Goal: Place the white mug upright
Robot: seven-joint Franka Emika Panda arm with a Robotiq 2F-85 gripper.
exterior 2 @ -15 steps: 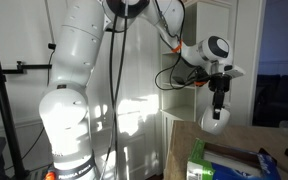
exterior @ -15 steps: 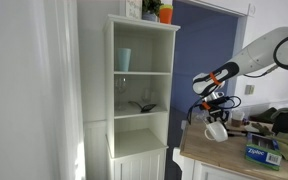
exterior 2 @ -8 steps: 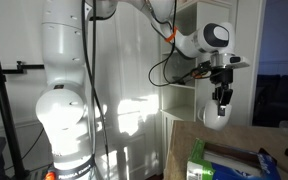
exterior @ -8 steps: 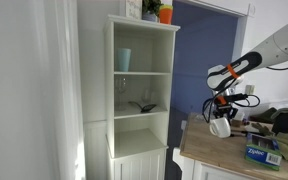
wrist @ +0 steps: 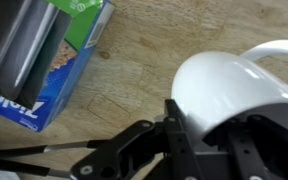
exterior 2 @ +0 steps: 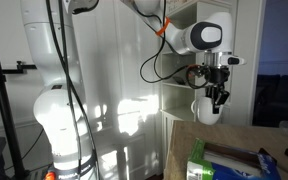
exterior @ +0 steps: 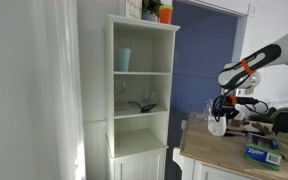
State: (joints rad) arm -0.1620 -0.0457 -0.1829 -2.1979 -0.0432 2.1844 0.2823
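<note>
My gripper should lower the white mug and set it down upright on the wooden table (exterior: 214, 130), beside the black handles.
The white mug (exterior: 218, 127) hangs from my gripper (exterior: 222, 114) above the wooden table (exterior: 224, 150). In an exterior view the mug (exterior 2: 206, 110) sits under the gripper (exterior 2: 216, 95), which is shut on its rim. In the wrist view the mug (wrist: 234, 88) fills the right side, its handle at the upper right, with the black fingers (wrist: 209, 140) clamped on it. The table top lies below it.
A blue Ziploc bag box (wrist: 54, 70) and a dark object lie on the table; the box also shows in both exterior views (exterior: 262, 154) (exterior 2: 196, 165). A white shelf cabinet (exterior: 142, 90) holds a pale tumbler (exterior: 124, 59) and clear glasses.
The arm, carrying the mug, has raised it a little.
</note>
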